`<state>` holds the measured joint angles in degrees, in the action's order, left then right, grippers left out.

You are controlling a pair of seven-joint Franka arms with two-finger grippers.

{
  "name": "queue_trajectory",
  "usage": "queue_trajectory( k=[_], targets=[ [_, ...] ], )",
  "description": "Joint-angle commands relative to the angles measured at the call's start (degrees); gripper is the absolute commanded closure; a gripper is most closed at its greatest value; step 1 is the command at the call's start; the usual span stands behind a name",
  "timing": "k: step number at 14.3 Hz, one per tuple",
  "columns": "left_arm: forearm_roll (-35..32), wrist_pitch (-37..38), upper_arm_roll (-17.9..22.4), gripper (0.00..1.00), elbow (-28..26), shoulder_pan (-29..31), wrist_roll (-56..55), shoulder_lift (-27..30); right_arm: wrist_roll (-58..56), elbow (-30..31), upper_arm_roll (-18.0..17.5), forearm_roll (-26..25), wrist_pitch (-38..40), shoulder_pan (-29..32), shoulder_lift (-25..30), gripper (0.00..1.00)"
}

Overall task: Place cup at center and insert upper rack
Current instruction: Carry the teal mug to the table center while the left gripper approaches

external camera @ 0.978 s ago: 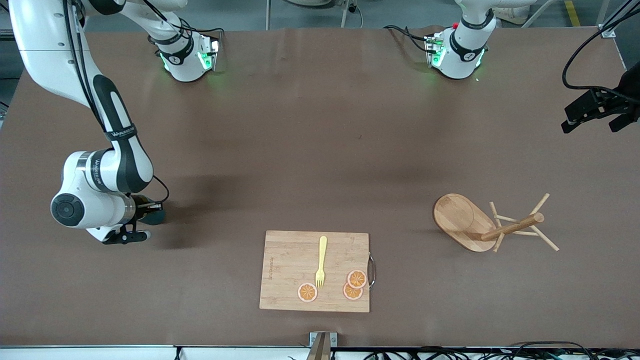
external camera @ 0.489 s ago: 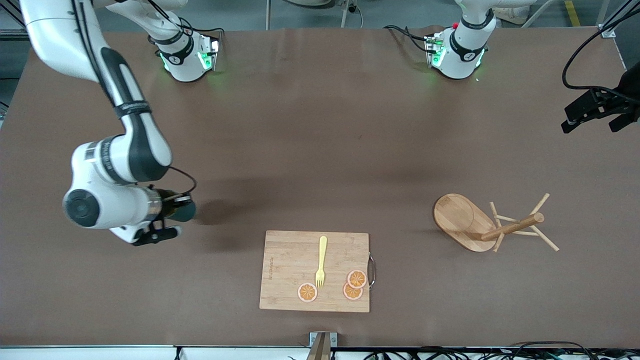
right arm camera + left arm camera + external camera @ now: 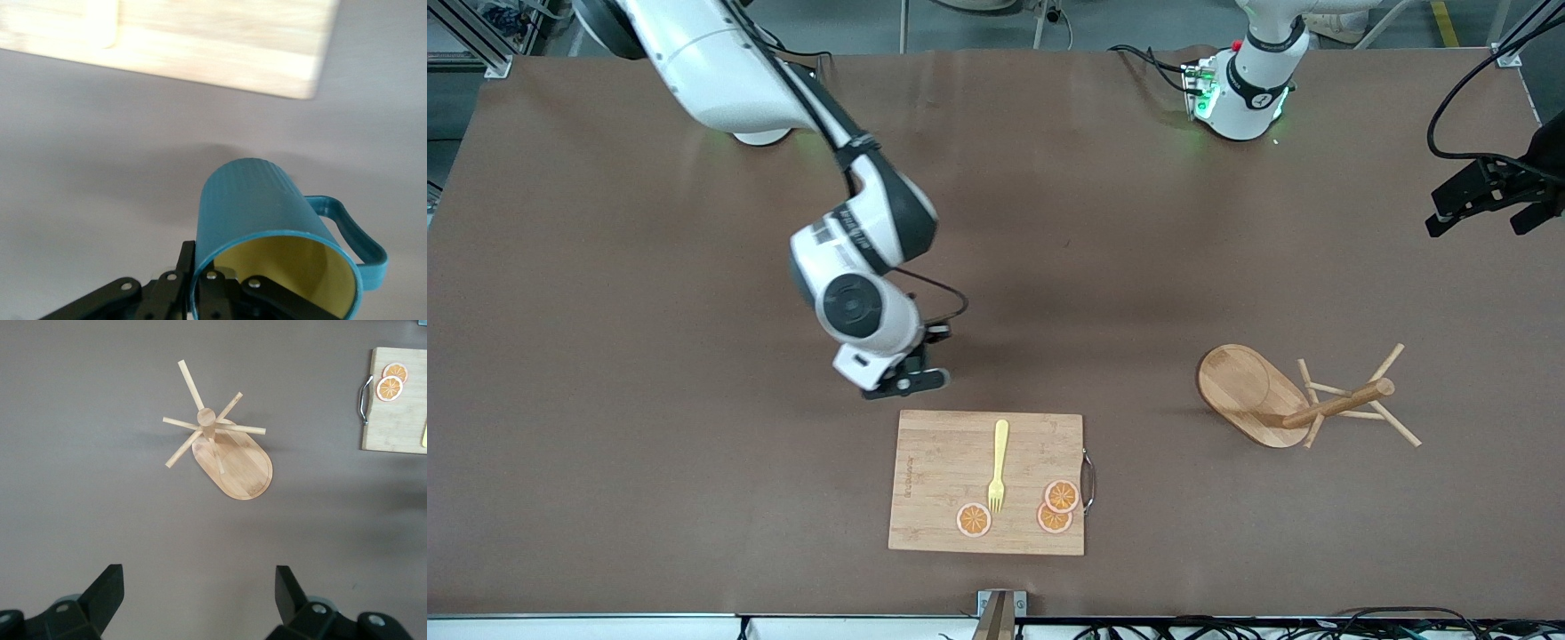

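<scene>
I should first carry the dark teal cup further with my right gripper and lower it before letting go, and then it will rest on bare table, about a board's depth (image 3: pixel 1032 288) from the cutting board on the side nearer my base.
My right gripper (image 3: pixel 907 380) is shut on the rim of the dark teal cup (image 3: pixel 267 220), one finger inside and one outside. The cup is tilted, and its yellow inside and side handle show in the right wrist view. In the front view the right hand hides the cup. The gripper holds it over the bare table near the middle, next to the cutting board's edge. The wooden mug tree (image 3: pixel 1280 400) stands on its oval base toward the left arm's end. It also shows in the left wrist view (image 3: pixel 223 450). My left gripper (image 3: pixel 1485 203) is open and empty, high over the table's end.
A bamboo cutting board (image 3: pixel 943 462) lies near the front edge, with a yellow fork (image 3: pixel 998 467) and three orange slices (image 3: pixel 974 520) on it. Its edge shows in the right wrist view (image 3: pixel 220 40). Both arm bases stand along the table's edge farthest from the front camera.
My right arm has swept from its own end of the table to the middle, carrying the cup. The left arm and the mug tree have not moved.
</scene>
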<state>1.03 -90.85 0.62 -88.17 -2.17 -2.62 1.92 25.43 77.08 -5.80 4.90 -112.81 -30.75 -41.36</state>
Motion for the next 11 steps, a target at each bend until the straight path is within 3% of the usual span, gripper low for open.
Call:
queue_trajectory(
  k=[1,6,11],
  targets=[
    [0.73,-0.03,-0.18,0.0,0.28,0.06,-0.37,0.27,6.89,-2.02,0.61,0.82,-2.4,-5.61,-1.53,1.0],
    [0.81,0.24,-3.24,0.0,-0.08,-0.38,-0.19,-0.69,13.84,-2.11,0.7,0.82,-6.09,-14.76,-3.38,0.99],
    [0.82,0.24,-12.02,0.0,-0.16,-0.46,-5.18,-3.59,13.86,-5.35,0.7,0.55,-6.81,-20.13,-7.85,0.99]
  ],
)
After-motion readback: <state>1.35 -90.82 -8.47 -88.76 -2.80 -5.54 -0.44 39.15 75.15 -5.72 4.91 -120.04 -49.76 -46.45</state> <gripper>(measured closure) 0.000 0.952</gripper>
